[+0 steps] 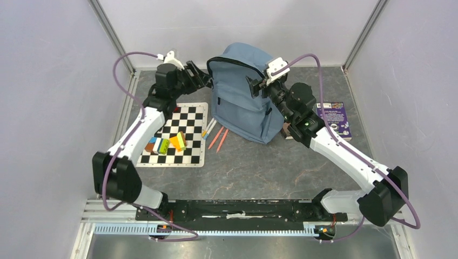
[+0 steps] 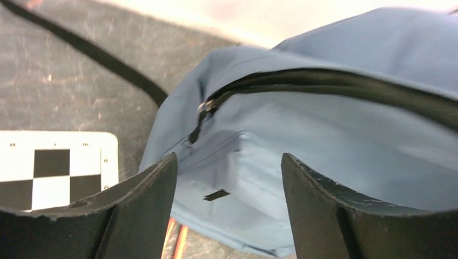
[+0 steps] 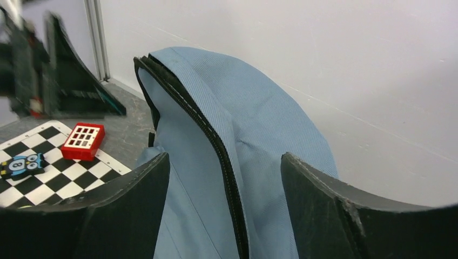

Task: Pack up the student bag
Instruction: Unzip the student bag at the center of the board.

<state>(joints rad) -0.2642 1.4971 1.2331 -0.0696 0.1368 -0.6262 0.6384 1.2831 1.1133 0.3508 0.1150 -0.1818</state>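
Observation:
The bag's opening is a narrow slit, so next my right gripper takes the bag's top edge [image 1: 250, 63] while my left gripper pulls the bag's front down.
The student bag [image 1: 240, 100], blue-grey with dark zippers, stands upright at the back middle of the table. My left gripper [image 1: 204, 80] is open at its left top corner; in the left wrist view the bag [image 2: 324, 140] fills the space beyond the open fingers [image 2: 146, 199], with the zipper pull [image 2: 206, 106] ahead. My right gripper [image 1: 258, 86] is open at the bag's right top edge; in the right wrist view the bag's zipper line [image 3: 216, 145] runs between the open fingers [image 3: 318, 205]. Neither gripper holds anything.
A chessboard mat [image 1: 175, 135] lies left of the bag with coloured blocks [image 1: 164, 144] on it. Orange pencils [image 1: 219, 138] lie by the bag's foot. A purple book [image 1: 335, 120] lies to the right. A red calculator [image 3: 82, 141] and an owl eraser [image 3: 21, 164] rest on the mat.

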